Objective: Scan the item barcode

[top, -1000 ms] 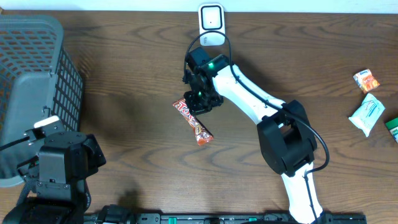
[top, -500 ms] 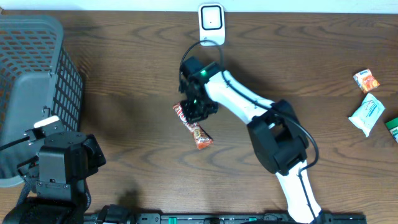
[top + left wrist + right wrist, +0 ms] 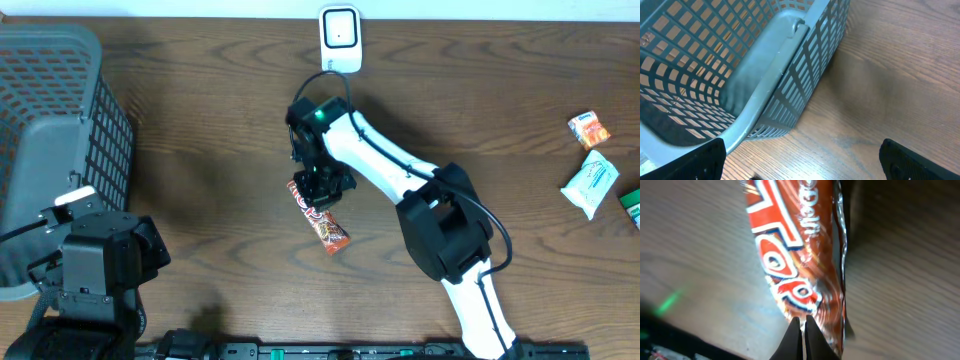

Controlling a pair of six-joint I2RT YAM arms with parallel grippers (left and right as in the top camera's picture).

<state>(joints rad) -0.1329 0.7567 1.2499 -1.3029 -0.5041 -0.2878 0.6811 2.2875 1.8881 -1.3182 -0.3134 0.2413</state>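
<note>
Next, I open my right gripper's fingers, which meet shut at one edge of the snack bar, and pinch the bar's whole end [image 3: 826, 320] before I scan it.
A red-orange snack bar [image 3: 325, 220] with white lettering lies slantwise near the table's middle. My right gripper [image 3: 319, 186] is shut on its upper end. In the right wrist view the two black fingertips [image 3: 796, 330] meet on the wrapper's edge, and the bar [image 3: 800, 250] stretches away from them close over the wood. The white barcode scanner [image 3: 340, 38] stands at the back edge, well beyond the bar. No barcode shows on the wrapper. My left gripper [image 3: 802, 165] is open over bare wood beside the basket.
A grey mesh basket [image 3: 50, 130] fills the left side, and its corner [image 3: 785, 45] is close to the left fingers. Several small packets [image 3: 590, 160] lie at the far right edge. The left arm [image 3: 95, 265] rests at the front left.
My right gripper has moved with the snack bar toward the table's front, farther from the scanner, and the bar has turned slightly. The left arm has stayed still.
</note>
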